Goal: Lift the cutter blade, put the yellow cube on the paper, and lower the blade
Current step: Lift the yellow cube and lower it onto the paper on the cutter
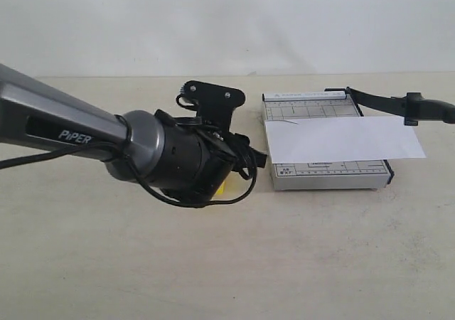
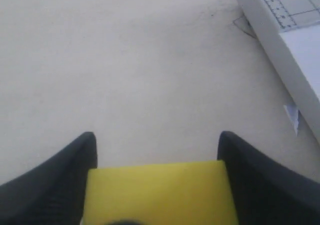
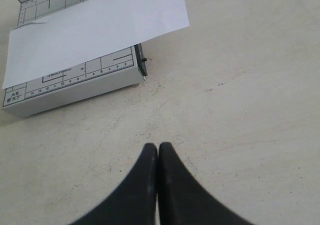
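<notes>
Next, my left gripper lets go of the yellow cube on the paper over the middle of the grey trimmer [image 1: 330, 138].
The yellow cube [image 2: 157, 192] sits between the black fingers [image 2: 65, 180] of my left gripper [image 2: 157, 135], which press on both its sides. In the exterior view only a yellow sliver [image 1: 225, 188] shows under the left wrist, left of the grey trimmer [image 1: 327, 176]. The paper [image 1: 341, 139] lies across the trimmer and overhangs its right side. The cutter blade [image 1: 387, 101] is raised, slanting up and right from its hinge to the handle [image 1: 430, 109]. My right gripper [image 3: 158, 146] is shut with nothing in it, over bare table near the trimmer's corner [image 3: 75, 87] and the paper [image 3: 95, 27].
The left arm [image 1: 71, 131] reaches in from the left and hides the cube and its own fingers in the exterior view. A small paper scrap [image 2: 292, 116] lies on the table by the trimmer's side wall [image 2: 280, 50]. The table is pale beige.
</notes>
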